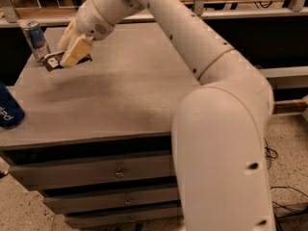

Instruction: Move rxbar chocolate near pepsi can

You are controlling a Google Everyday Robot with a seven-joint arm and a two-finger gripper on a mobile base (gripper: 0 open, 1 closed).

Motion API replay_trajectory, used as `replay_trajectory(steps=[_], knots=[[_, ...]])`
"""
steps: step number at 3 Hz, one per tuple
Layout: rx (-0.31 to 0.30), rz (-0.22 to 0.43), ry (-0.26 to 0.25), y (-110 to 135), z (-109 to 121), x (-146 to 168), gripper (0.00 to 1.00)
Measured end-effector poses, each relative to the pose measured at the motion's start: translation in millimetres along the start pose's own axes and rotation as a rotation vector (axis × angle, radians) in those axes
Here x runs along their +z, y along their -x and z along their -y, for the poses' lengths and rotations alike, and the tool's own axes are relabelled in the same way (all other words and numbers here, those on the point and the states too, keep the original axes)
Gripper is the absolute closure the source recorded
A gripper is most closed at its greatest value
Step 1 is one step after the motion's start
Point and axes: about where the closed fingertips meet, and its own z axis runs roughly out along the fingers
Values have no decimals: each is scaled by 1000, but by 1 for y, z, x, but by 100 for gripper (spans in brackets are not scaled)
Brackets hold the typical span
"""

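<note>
The rxbar chocolate will be released on the grey table (44, 106), near the pepsi can's inner side.
My gripper (67, 49) is over the far left part of the grey table (125, 95), shut on the rxbar chocolate (54, 61), a dark flat bar with a white label patch at its left end. The bar is held just above the tabletop, next to the slim silver-and-blue can (36, 39). The pepsi can (8, 108), dark blue with white lettering, lies at the table's left edge near the front, partly cut off by the picture's edge. It is well in front of the gripper.
The table is a drawer cabinet with several drawers (115, 170) below its front edge. My white arm (216, 109) crosses the right side of the view. A railing (202, 8) runs behind the table. Cables (284, 196) lie on the floor at right.
</note>
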Motion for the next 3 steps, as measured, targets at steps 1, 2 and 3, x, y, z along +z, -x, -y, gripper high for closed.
replay_trajectory(steps=[1,2,3], knots=[[-32,-42,92,31,3,49,100],[-42,-131,133,42,-12,68,100],[-23,-182,180,36,-34,83,100]])
